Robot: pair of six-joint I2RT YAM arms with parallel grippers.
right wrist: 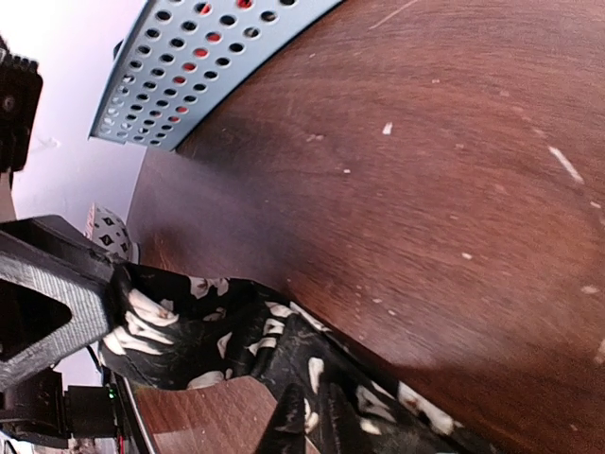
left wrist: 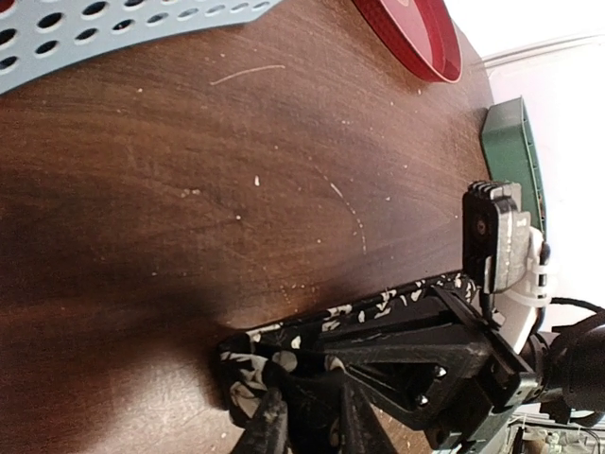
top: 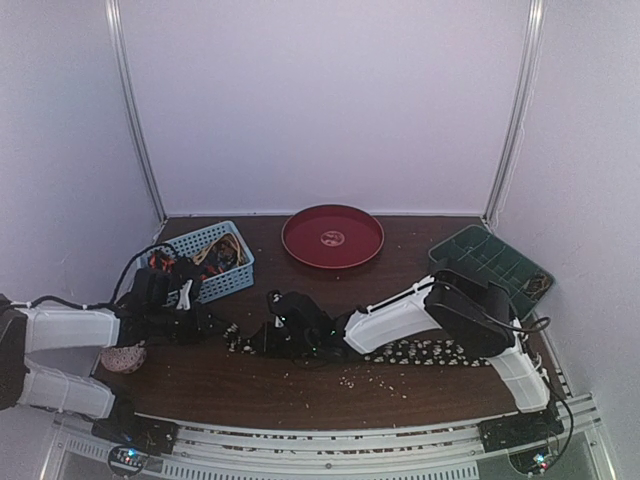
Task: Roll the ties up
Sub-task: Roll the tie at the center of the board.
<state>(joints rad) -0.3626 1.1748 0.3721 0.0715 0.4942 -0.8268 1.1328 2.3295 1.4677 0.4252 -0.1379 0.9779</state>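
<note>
The tie's end bulges up loose in the robot's left gripper, away from the right gripper, so the left gripper should open and pinch the tie's fold closer to the right gripper (right wrist: 307, 355).
A dark tie with pale speckles (top: 430, 351) lies along the near part of the table, running left to right. Its left end is bunched up between the two grippers. My left gripper (top: 222, 328) is shut on that bunched end (left wrist: 241, 364), and its fingers (left wrist: 269, 421) press into the fabric. My right gripper (top: 275, 322) reaches in from the right and is shut on the tie (right wrist: 208, 331) a little further along. The two grippers are almost touching. Other ties, orange and red patterned (top: 215, 252), lie in the blue basket (top: 228, 283).
The blue perforated basket (left wrist: 95, 28) stands just behind the grippers. A red round plate (top: 292, 238) is at the back middle and a green compartment tray (top: 470, 250) at the right. A pinkish speckled ball (top: 123, 357) lies near the left arm. Pale crumbs (top: 350, 378) dot the table.
</note>
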